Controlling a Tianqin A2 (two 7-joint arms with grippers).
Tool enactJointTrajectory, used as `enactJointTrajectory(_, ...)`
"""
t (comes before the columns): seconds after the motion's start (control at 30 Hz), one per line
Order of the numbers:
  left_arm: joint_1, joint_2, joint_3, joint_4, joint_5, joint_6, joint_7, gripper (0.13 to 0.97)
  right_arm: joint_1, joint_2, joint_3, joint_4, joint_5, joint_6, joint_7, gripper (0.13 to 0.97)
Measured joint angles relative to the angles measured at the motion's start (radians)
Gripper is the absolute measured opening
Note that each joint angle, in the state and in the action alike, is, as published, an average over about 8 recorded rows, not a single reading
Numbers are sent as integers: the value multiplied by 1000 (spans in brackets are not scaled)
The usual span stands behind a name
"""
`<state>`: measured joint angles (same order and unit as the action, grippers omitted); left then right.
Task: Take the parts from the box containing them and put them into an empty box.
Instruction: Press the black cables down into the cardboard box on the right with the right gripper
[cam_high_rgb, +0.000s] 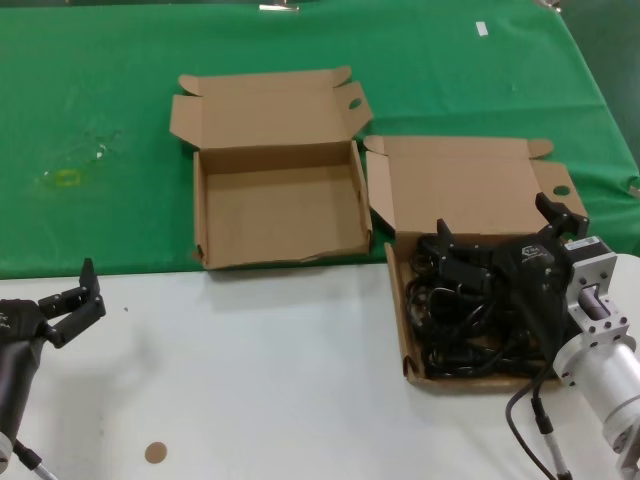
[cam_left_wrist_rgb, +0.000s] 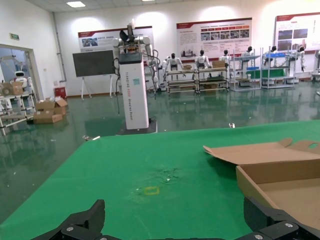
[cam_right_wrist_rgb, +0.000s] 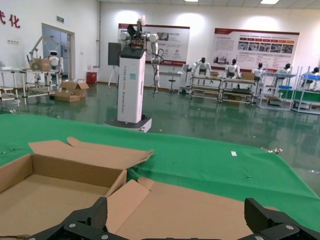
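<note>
I need to next grip the middle of the black power cord (cam_high_rgb: 495, 298) atop the full box's centre with my right gripper.
The box containing them (cam_high_rgb: 409, 350) lies at the right, half on the white table, lid (cam_high_rgb: 470, 185) folded back onto the green cloth. Black coiled power cords, the parts (cam_high_rgb: 465, 325), fill it. My right gripper (cam_high_rgb: 497, 228) hovers open over the box's far half, just above the cords, nothing between its fingers. Its wrist view shows the gripper (cam_right_wrist_rgb: 177, 216) facing that lid (cam_right_wrist_rgb: 200, 210), with the empty box (cam_right_wrist_rgb: 45, 197) at left. The empty box (cam_high_rgb: 280, 205) sits open at centre on the cloth. My left gripper (cam_high_rgb: 84, 300) waits open at the near left, empty.
Green cloth (cam_high_rgb: 110, 120) covers the far half of the table, with a yellow mark (cam_high_rgb: 62, 178) at left. The near half is white table (cam_high_rgb: 260, 380) with a small brown disc (cam_high_rgb: 155, 452). The left wrist view catches the empty box's corner (cam_left_wrist_rgb: 280, 182).
</note>
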<state>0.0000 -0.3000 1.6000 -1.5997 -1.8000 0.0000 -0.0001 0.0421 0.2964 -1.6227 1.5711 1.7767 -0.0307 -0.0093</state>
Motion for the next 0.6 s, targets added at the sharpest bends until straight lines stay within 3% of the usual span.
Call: enactJointTrajectory(0.6, 0, 0, 0, 0, 0, 0, 0, 958, 0, 0, 0, 0, 0, 0, 0, 966)
